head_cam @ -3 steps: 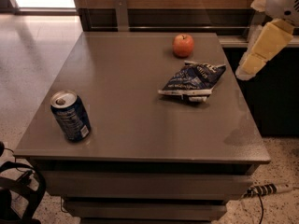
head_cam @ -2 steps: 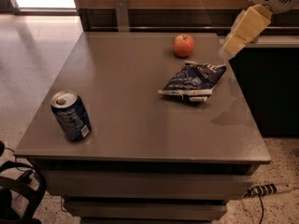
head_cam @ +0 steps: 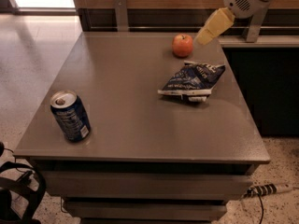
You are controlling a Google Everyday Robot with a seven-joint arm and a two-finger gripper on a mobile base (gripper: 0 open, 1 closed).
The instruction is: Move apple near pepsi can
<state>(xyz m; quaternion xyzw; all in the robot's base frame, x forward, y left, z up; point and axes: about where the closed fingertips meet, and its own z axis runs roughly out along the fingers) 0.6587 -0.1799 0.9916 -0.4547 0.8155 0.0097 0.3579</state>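
Observation:
The red-orange apple behind the snack bag is next, and my gripper will go to it and close around the apple's lower half [head_cam: 181, 50].
The red-orange apple [head_cam: 182, 45] sits near the far right edge of the grey table [head_cam: 135, 120]. The dark blue pepsi can [head_cam: 70, 115] with a silver top stands upright at the near left corner, far from the apple. My gripper [head_cam: 204, 36], with yellowish fingers, hangs from the white arm at the upper right, just right of the apple and slightly above it, not touching it.
A dark blue and white snack bag [head_cam: 192, 80] lies crumpled on the table just in front of the apple. A dark counter [head_cam: 261, 78] stands to the right of the table. A black bag [head_cam: 14, 195] sits on the floor at lower left.
My gripper has swung left and toward the far side, from beyond the table's right edge to just beside the apple. The apple, can and bag have not moved.

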